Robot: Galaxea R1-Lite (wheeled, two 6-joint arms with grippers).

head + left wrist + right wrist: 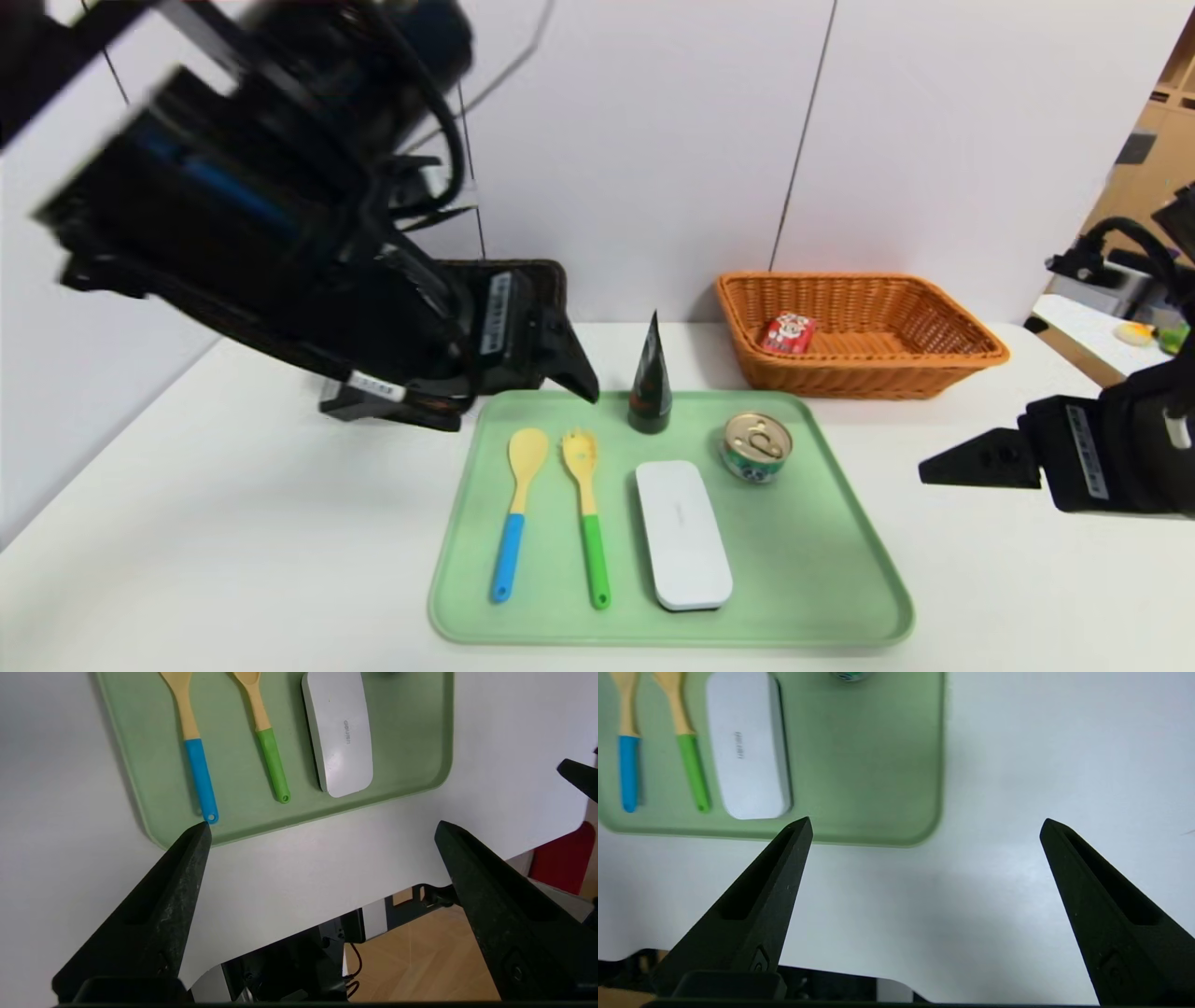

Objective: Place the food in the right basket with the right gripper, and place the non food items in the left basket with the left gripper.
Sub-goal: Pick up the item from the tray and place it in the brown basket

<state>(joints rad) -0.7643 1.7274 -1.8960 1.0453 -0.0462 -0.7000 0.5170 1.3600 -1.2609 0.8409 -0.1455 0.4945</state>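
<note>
The white case belongs in the dark brown basket. My left gripper needs to go to it next and close across the case's middle (680,525) (342,723).
A red carton (789,333) lies in the orange-tan basket (971,347) at the back right. On the green tray (822,560) lie a green-label tin (756,446), a dark green cone (651,378) standing upright, a white case (683,534), a blue-handled spoon (518,509) and a green-handled fork (586,513). My left gripper (574,373) hangs open and empty high above the tray's near edge, hiding most of the dark brown basket (551,280). My right gripper (980,459) is open and empty above the table, right of the tray.
The left wrist view shows the spoon (196,756), fork (266,742), case (338,732) and the table's near edge. The right wrist view shows the case (747,751) and tray corner (901,812). A side table with clutter (1134,331) stands at the far right.
</note>
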